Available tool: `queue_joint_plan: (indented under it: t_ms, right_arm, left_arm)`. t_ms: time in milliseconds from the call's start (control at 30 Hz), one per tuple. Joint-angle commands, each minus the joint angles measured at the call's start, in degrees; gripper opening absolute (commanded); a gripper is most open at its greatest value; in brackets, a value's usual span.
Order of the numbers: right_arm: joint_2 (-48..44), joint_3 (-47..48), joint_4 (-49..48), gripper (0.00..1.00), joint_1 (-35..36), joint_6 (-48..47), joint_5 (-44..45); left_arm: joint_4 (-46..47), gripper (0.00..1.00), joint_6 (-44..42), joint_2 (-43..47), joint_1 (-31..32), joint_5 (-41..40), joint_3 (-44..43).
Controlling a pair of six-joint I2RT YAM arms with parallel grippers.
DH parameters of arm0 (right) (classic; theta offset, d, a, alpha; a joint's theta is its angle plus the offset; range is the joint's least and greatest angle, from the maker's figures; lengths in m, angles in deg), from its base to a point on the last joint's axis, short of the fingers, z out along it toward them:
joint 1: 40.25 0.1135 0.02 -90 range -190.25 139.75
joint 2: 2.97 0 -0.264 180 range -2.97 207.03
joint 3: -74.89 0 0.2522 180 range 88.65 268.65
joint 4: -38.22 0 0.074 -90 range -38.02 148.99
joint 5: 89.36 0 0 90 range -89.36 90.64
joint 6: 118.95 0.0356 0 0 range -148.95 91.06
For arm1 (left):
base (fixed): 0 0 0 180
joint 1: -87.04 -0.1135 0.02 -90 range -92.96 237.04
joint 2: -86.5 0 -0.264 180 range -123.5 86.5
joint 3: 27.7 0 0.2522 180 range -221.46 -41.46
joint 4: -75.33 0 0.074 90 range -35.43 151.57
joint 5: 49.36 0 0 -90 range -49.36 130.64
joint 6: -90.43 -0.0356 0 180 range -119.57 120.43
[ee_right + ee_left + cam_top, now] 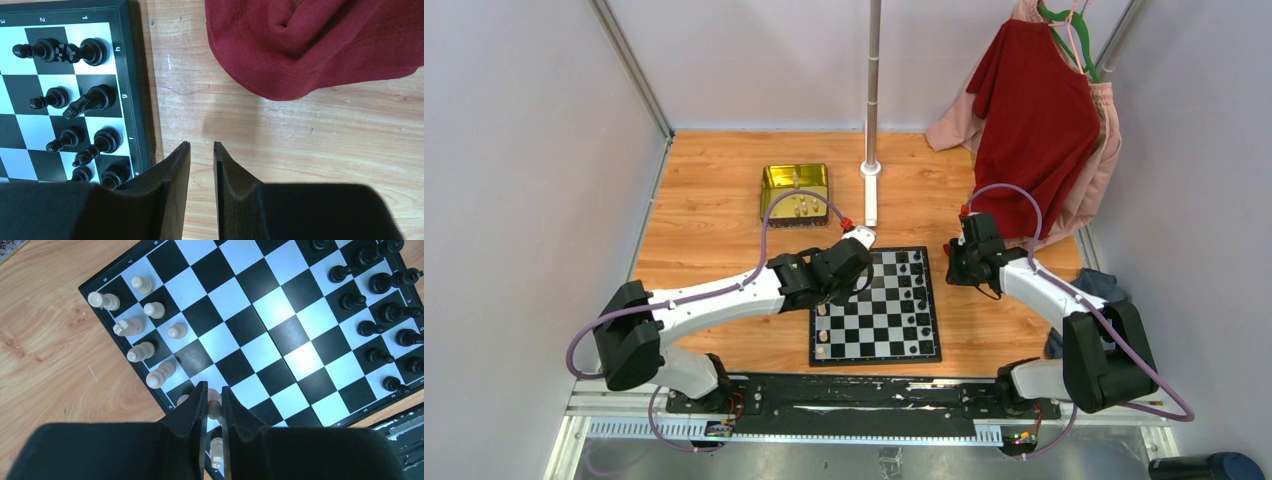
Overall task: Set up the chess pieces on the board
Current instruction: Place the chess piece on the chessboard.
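Note:
Next, my left gripper sets the cream pawn down on the empty dark square ending the cream pawn row [836, 295] [194, 359].
In the left wrist view the board [260, 335] lies below my left gripper [214, 388], which is shut on a cream pawn [214, 404] over the board's left side. Several cream chess pieces [142, 326] stand in the two rows along the board's left side, and the cream pawn shows low between the fingers. Black pieces [380, 285] fill the opposite side. From above, the left gripper [828, 296] hovers at the board's [884, 320] left edge. My right gripper [201, 146] is nearly shut and empty over bare wood beside the board's black side [80, 100].
A gold tin [795, 190] holding a few cream pieces sits behind the board on the left. A metal pole [871, 100] stands at the back centre. A red shirt [1034, 120] hangs at the back right, its hem [320, 45] near the right gripper.

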Motion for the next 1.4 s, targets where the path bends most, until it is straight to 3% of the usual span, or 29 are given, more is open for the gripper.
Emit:
queue_joint_plan:
  t_ms: [0,933,1367]
  right_arm:
    - [-0.9,-0.2,1.0,0.28,-0.6,-0.4,0.7]
    - [0.2,-0.2,0.8,0.28,-0.6,-0.3,0.4]
    - [1.0,0.0,0.8,0.28,-0.7,-0.4,0.9]
  left_arm:
    - [3.2,0.0,1.0,0.0,0.5,-1.3,2.2]
    - [14.6,0.04,2.0,-5.6,0.3,-8.0,9.5]
    - [17.5,0.07,1.0,-6.2,-1.8,-6.4,10.8]
